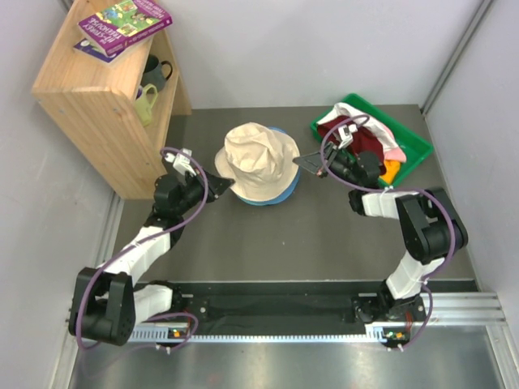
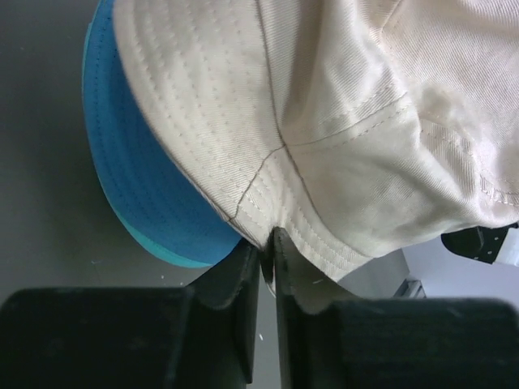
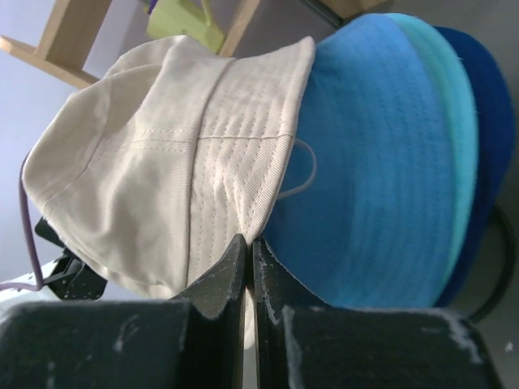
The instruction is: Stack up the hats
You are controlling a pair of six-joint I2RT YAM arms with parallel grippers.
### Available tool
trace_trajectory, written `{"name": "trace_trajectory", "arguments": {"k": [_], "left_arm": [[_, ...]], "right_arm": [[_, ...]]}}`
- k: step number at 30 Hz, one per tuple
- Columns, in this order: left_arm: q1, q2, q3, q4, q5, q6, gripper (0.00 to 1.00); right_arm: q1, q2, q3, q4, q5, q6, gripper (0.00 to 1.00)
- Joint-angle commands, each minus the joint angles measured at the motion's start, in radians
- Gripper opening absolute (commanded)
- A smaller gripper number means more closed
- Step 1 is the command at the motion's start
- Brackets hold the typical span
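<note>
The beige hat sits crooked over the blue hat, so the robot's left gripper should grasp the beige hat's edge (image 1: 220,160) farther outward and pull the hat straight.
A beige hat (image 1: 258,160) sits on top of a blue hat (image 1: 280,194) and a teal hat at the table's middle. My left gripper (image 1: 220,176) is shut on the beige hat's left brim (image 2: 268,239). My right gripper (image 1: 306,163) is shut on its right brim (image 3: 250,243). In the right wrist view the blue hat (image 3: 373,162), a teal hat (image 3: 450,113) and a darker blue one (image 3: 491,130) lie layered under the beige hat (image 3: 162,162). A dark red hat (image 1: 365,142), a white one and an orange-yellow one (image 1: 391,171) lie in the green tray (image 1: 413,142).
A wooden shelf (image 1: 105,105) with mugs and books stands at the back left. The green tray is at the back right, close behind my right arm. A black ring-shaped stand (image 3: 499,275) shows under the stacked hats in the right wrist view.
</note>
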Motion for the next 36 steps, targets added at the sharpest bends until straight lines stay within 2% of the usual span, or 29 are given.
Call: {"name": "trace_trajectory", "arguments": {"k": [1,2,4,5,7,11,18,22,28,32,35,36], "left_arm": [[0.004,-0.015,0.019,0.035,-0.017,0.022,0.27],[0.004,-0.014,0.019,0.04,-0.02,0.019,0.36],[0.004,-0.002,0.015,0.058,-0.025,0.011,0.44],[0.006,0.003,0.015,0.076,-0.026,0.008,0.55],[0.007,0.014,0.014,0.101,-0.026,-0.002,0.6],[0.016,0.023,0.014,0.158,-0.054,-0.025,0.64],[0.035,0.106,0.017,0.268,-0.08,-0.076,0.63],[0.038,0.164,0.015,0.392,-0.065,-0.124,0.61],[0.039,0.203,0.011,0.495,-0.059,-0.174,0.56],[0.039,0.222,0.028,0.507,-0.049,-0.18,0.43],[0.039,0.236,0.028,0.501,-0.052,-0.18,0.22],[0.039,0.241,0.026,0.486,-0.058,-0.179,0.11]], "right_arm": [[-0.024,0.003,-0.026,0.012,0.031,-0.02,0.0],[-0.022,0.01,-0.024,0.012,0.033,-0.021,0.0],[-0.024,0.015,-0.024,0.008,0.04,-0.025,0.0],[-0.024,0.018,-0.021,0.001,0.042,-0.031,0.0],[-0.024,0.017,-0.009,-0.019,0.049,-0.047,0.0],[-0.024,-0.003,0.014,-0.135,0.075,-0.115,0.0],[-0.025,0.0,0.034,-0.183,0.088,-0.152,0.0],[-0.025,0.01,0.04,-0.184,0.088,-0.153,0.0],[-0.025,0.004,0.045,-0.235,0.102,-0.187,0.0],[-0.025,-0.008,0.052,-0.27,0.112,-0.209,0.0],[-0.024,-0.016,0.06,-0.313,0.126,-0.233,0.0],[-0.024,-0.016,0.062,-0.324,0.131,-0.244,0.0]]}}
